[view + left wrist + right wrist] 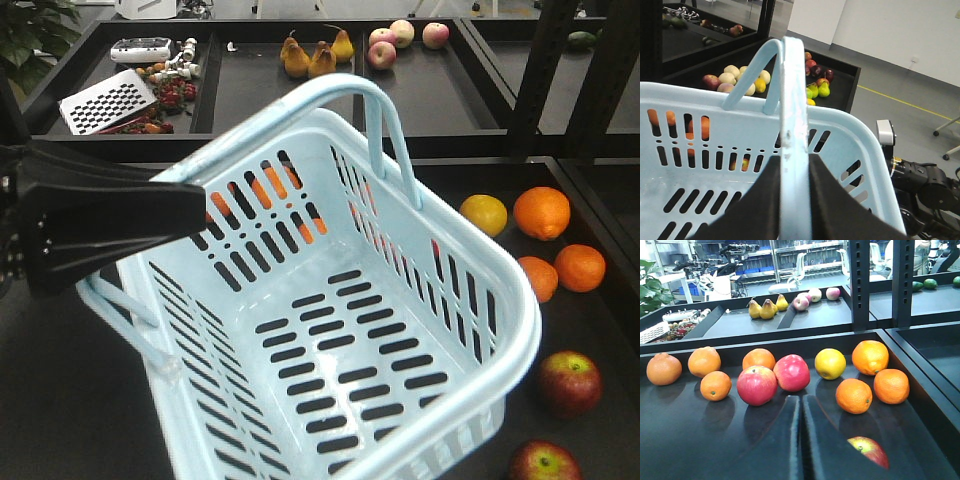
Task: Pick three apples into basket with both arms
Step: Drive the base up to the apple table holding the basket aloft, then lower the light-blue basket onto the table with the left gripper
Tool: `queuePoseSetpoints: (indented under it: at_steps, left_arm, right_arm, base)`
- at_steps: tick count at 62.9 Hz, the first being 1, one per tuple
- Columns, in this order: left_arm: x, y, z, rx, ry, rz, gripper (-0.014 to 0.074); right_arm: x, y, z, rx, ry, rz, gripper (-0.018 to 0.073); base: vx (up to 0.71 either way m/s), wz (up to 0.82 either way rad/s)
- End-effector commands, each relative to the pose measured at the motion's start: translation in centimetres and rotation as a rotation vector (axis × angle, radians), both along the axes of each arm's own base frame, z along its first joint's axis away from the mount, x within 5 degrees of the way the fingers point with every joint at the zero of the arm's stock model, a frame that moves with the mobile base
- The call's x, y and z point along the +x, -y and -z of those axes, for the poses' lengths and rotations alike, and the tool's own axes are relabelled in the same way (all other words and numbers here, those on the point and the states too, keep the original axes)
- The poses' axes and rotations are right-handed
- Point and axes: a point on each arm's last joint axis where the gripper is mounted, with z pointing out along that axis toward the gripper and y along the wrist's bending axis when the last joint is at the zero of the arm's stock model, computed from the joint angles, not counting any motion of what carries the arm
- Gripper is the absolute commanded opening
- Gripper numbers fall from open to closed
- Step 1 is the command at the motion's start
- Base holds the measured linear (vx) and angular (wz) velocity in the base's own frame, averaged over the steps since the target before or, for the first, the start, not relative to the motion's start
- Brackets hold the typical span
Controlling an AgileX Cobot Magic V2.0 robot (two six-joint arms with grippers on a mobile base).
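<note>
The robot's left gripper will release the light-blue basket on the black tray (376,358), next to the dark-red apples.
The light-blue basket (330,330) hangs tilted above the black tray and is empty inside. My left gripper (195,212) is shut on one of its hoop handles, which runs between the fingers in the left wrist view (792,157). Two dark-red apples (568,382) (543,463) lie on the tray to the right of the basket. My right gripper (801,397) is shut and empty, low over the tray. One dark-red apple (871,450) shows just right of its fingers, partly hidden. A third dark-red apple is not in view.
Two lighter pink-red apples (756,385) (791,372), several oranges (854,395) and a yellow fruit (830,363) lie ahead of the right gripper. Black posts (859,285) and tray walls stand behind. Pears (310,58) and more apples lie in the back trays.
</note>
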Motion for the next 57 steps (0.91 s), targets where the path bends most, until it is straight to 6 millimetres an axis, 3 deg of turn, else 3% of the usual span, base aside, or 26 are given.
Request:
queuePoseSetpoints:
  at_steps: [1, 10, 30, 57]
  left_arm:
    - [0.7, -0.3, -0.7, 0.020, 0.046, -0.086, -0.0006]
    - [2.6, 0.2, -0.1, 0.041, 0.004, -0.071, -0.0006]
    - [9.4, 2.6, 1.2, 0.098, -0.066, 0.110, -0.0006]
    - [18.9, 5.3, 7.2, 0.140, -0.142, 0.285, -0.0006]
  right_arm:
    - [0.0, 0.0, -0.4, -0.009, 0.077, 0.000, -0.0007]
    - [0.0, 0.0, -0.4, -0.009, 0.077, 0.000, -0.0007]
    - [0.0, 0.0, -0.4, -0.009, 0.077, 0.000, -0.0007]
    - [0.0, 0.0, -0.4, -0.009, 0.077, 0.000, -0.0007]
  base:
    - [0.00, 0.00]
    - [0.00, 0.00]
    - [0.00, 0.00]
    - [0.00, 0.00]
